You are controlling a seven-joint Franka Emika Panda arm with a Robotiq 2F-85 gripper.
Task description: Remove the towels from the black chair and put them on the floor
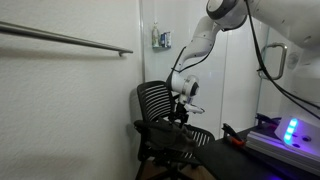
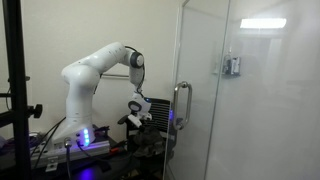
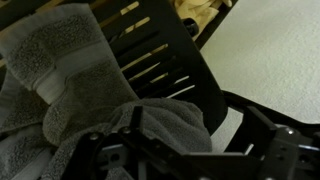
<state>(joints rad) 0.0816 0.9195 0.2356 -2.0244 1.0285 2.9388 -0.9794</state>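
Observation:
Next, I close my gripper on the bulging fold (image 1: 171, 124) (image 3: 172, 115) of the darker grey towel, next to the paler towel with the woven band.
The black chair (image 1: 152, 108) stands by the white wall, and its slatted back (image 3: 150, 55) fills the middle of the wrist view. The towels lie heaped against it. A paler one with a woven band (image 3: 50, 65) sits at the left, and a darker grey fold (image 3: 160, 122) bulges lower down. Their colours are hard to tell apart in the dim light. My gripper (image 1: 182, 110) hangs low over the seat, also seen in an exterior view (image 2: 138, 116). In the wrist view the gripper (image 3: 196, 128) is open, its jaws standing wide to either side of the grey fold and not pressing on it.
The white wall (image 3: 270, 50) shows beyond the chair back. A black table (image 1: 250, 155) with a red-handled tool (image 1: 235, 138) and a lit device (image 1: 290, 130) stands beside the chair. A wall rail (image 1: 70, 40) runs on one side, and a glass panel (image 2: 250, 90) stands close.

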